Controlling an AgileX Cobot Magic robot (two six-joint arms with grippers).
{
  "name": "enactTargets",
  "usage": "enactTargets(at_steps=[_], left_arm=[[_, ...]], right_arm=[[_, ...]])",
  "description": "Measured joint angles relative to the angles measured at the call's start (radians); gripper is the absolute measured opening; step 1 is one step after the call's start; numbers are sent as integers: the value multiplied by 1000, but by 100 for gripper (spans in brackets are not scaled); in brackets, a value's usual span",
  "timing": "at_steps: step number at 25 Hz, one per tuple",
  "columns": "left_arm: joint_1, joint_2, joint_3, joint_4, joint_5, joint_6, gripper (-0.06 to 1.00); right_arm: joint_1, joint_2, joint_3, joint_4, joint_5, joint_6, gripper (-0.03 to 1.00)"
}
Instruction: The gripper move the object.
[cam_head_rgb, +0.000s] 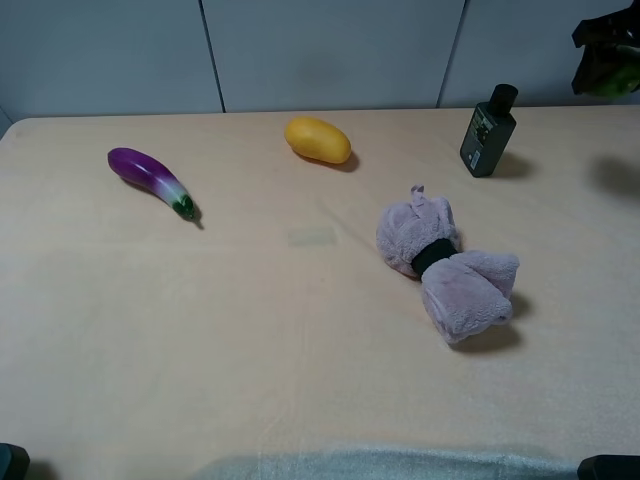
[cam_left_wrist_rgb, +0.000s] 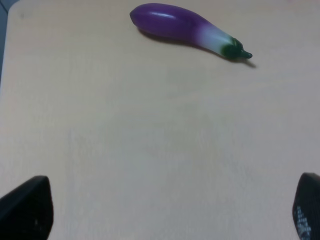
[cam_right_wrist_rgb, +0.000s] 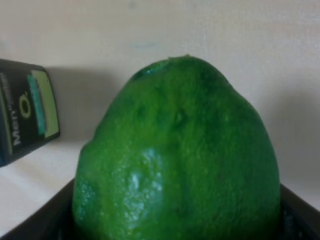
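Next, I release the green lime, now held raised above the table, from my right gripper on the beige table (cam_head_rgb: 553, 157) close beside the dark bottle.
The green lime (cam_right_wrist_rgb: 177, 160) with dimpled skin fills the right wrist view, held between my right gripper's black fingers (cam_right_wrist_rgb: 40, 215). In the exterior high view the right gripper (cam_head_rgb: 606, 52) is at the far right top edge, raised above the table, with a bit of the green lime (cam_head_rgb: 612, 82) showing in it. My left gripper (cam_left_wrist_rgb: 170, 210) is open and empty, its two black fingertips (cam_left_wrist_rgb: 27, 207) wide apart over bare table, a good way short of the purple eggplant (cam_left_wrist_rgb: 180, 24).
On the beige table (cam_head_rgb: 200, 330) lie a purple eggplant (cam_head_rgb: 150, 178) at the left, a yellow mango-like fruit (cam_head_rgb: 317, 139) at the back middle, a dark bottle (cam_head_rgb: 488, 130) standing at the back right, and a bundled pink towel (cam_head_rgb: 445, 265) right of centre.
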Motion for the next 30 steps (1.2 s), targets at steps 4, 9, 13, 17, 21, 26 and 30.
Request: enactTargets(at_steps=[4,9,13,17,21,26,30], left_arm=[[0,0,0,0,0,0,95],[0,0,0,0,0,0,95],[0,0,0,0,0,0,95],[0,0,0,0,0,0,95],[0,0,0,0,0,0,95],[0,0,0,0,0,0,95],[0,0,0,0,0,0,95]], right_arm=[[-7,43,1,1,-14,-3,48],[-29,95,1,31,-32,-21,48],[-35,129,12,52,-57,-38,48],[-35,167,15,64,-73,-44,48],[-35,207,16,77,-82,-46,48],[-35,239,16,94,-93,-53,48],[-35,257,16,101,-111,-55,48]])
